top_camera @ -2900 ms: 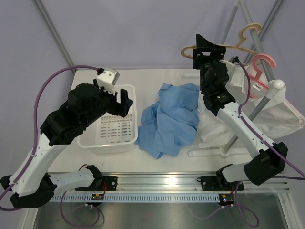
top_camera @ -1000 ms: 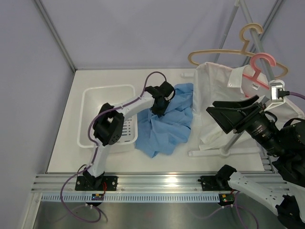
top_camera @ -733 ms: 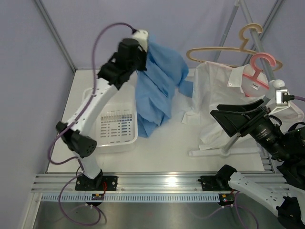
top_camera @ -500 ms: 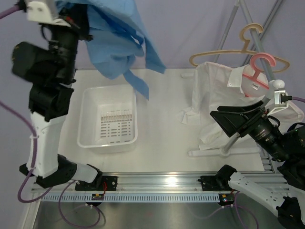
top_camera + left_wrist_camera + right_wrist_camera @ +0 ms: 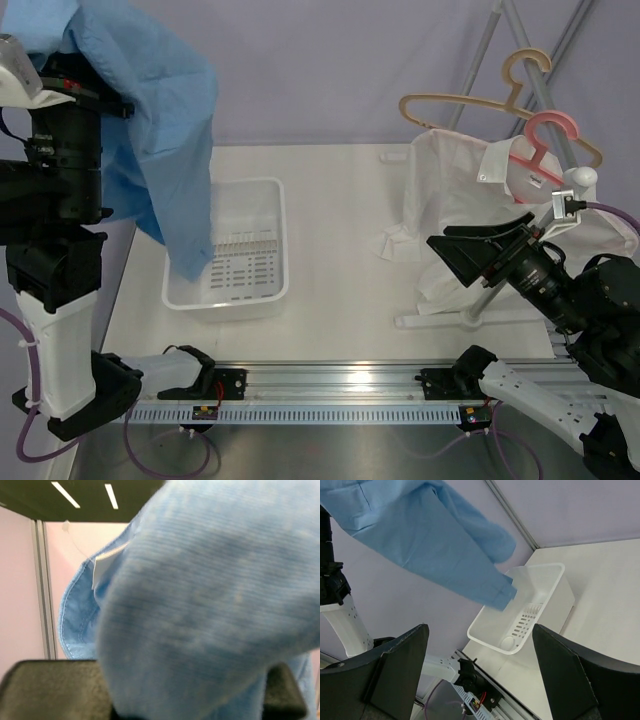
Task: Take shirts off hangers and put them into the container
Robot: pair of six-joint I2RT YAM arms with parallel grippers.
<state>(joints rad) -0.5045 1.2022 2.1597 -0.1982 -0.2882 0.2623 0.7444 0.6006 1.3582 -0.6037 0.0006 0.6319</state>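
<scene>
Next, I let go of the light blue shirt with my left gripper on the slotted bottom of the white container (image 5: 238, 258).
The light blue shirt (image 5: 160, 120) hangs high at the far left from my raised left arm, and its lowest end hangs in the air above the container (image 5: 262, 200), a white tub. In the left wrist view, blue cloth (image 5: 210, 605) covers my left gripper (image 5: 165, 705), which is shut on it. The white shirt (image 5: 465, 200) hangs on the pink hanger (image 5: 548, 135) at the right. The tan hanger (image 5: 490, 100) hangs bare beside it. My right gripper (image 5: 462, 255) (image 5: 480, 675) is open and holds nothing, in front of the white shirt. Its view shows the blue shirt (image 5: 430, 540) over the tub (image 5: 540, 580).
A white pole with a round knob (image 5: 582, 178) stands by the pink hanger, with its base bars (image 5: 470, 318) on the table. Grey frame poles (image 5: 480, 50) rise at the back right. The metal rail (image 5: 340, 385) runs along the near edge.
My left arm picked the blue shirt up off the table, then swung it up and left until it hangs over the tub. The right arm barely moved in the last second.
</scene>
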